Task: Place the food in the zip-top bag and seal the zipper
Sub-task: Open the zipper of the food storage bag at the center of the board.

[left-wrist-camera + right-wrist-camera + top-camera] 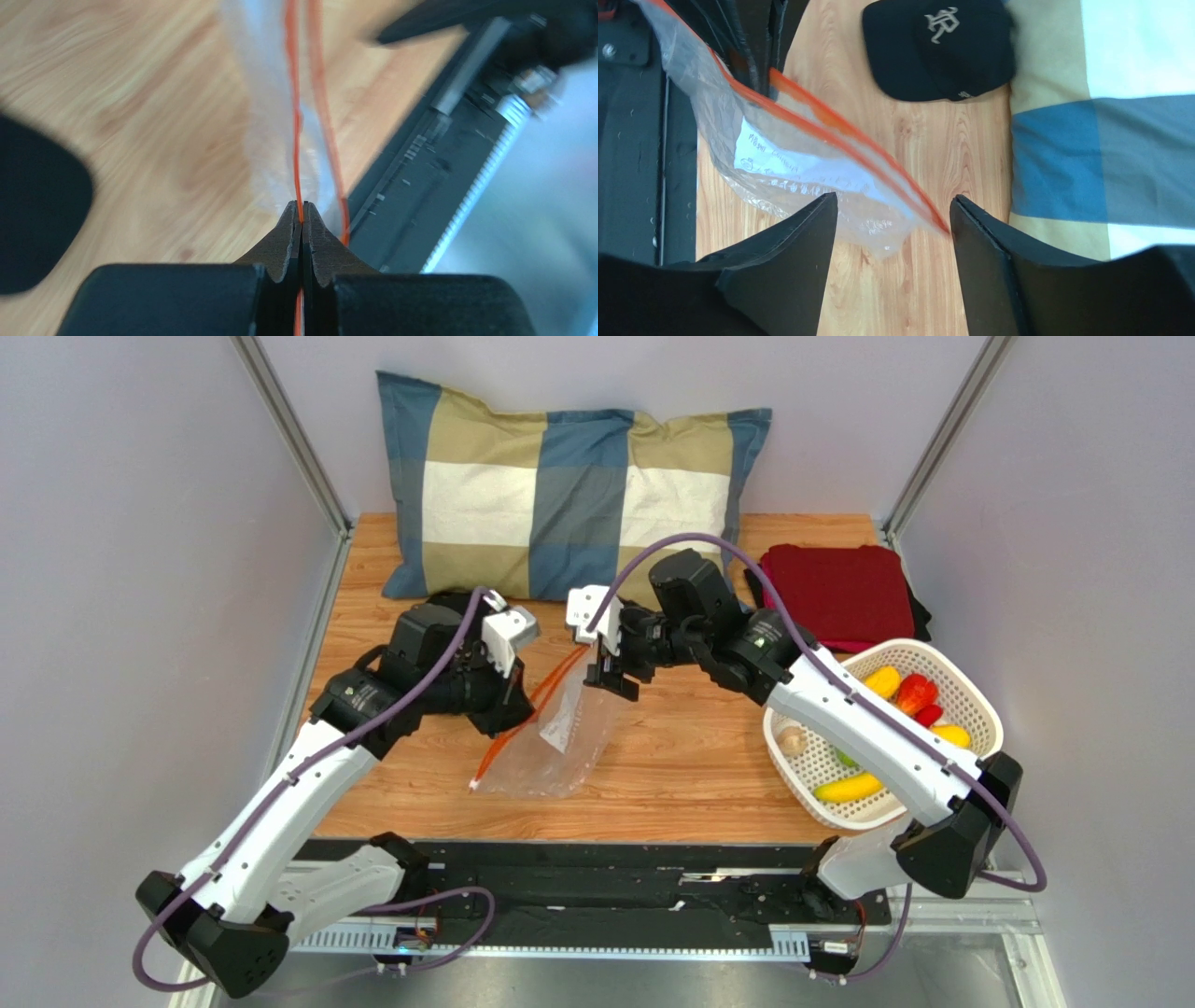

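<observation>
Both zipper strips meet at the bag's corner by my right gripper, so that gripper should grab the free zipper strip [325, 129] beside my left gripper and pull the bag open.
The clear zip-top bag [568, 742] hangs partly lifted over the wooden table, its orange-red zipper [526, 721] running from low left up to the right. My left gripper [514, 711] is shut on one zipper strip [295, 140]; a second strip runs just right of it. My right gripper [613, 676] is open, and the bag's upper corner and strip end [938, 220] lie between its fingers without being pinched. The bag [773, 161] shows a white label. The food lies in the white basket [982, 707]: banana [849, 787], red piece [915, 693], yellow piece [884, 679], beige piece [793, 742].
A checked pillow [561, 490] leans at the back. A folded red cloth [842, 595] lies at the back right. A black cap [941, 45] sits near the pillow, behind the left arm. A black rail [603, 889] runs along the table's near edge.
</observation>
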Controlling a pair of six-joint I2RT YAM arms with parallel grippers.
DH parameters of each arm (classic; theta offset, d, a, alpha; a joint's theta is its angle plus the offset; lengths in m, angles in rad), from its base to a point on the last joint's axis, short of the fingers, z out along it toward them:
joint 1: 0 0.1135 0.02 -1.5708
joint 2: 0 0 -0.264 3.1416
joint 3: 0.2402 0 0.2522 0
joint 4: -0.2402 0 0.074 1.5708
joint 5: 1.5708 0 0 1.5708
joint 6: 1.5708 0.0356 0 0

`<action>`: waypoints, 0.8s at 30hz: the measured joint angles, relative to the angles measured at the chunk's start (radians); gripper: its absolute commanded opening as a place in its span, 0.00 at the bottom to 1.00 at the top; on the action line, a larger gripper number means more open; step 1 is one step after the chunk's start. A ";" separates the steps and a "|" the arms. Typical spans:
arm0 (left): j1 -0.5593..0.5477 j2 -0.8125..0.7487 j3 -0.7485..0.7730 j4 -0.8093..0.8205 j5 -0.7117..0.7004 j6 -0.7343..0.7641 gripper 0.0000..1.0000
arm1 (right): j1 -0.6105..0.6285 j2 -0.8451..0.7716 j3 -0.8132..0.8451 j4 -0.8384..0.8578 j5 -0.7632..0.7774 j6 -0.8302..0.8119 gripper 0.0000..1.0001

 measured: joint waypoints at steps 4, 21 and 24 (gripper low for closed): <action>0.076 0.000 -0.014 0.001 -0.190 -0.095 0.00 | -0.037 0.000 0.017 0.029 0.007 0.213 0.73; -0.137 0.449 0.249 0.082 -0.519 -0.466 0.00 | -0.282 0.009 -0.211 0.229 -0.203 1.314 0.66; -0.142 0.526 0.283 0.103 -0.503 -0.502 0.00 | -0.309 0.018 -0.238 0.235 -0.201 1.405 0.60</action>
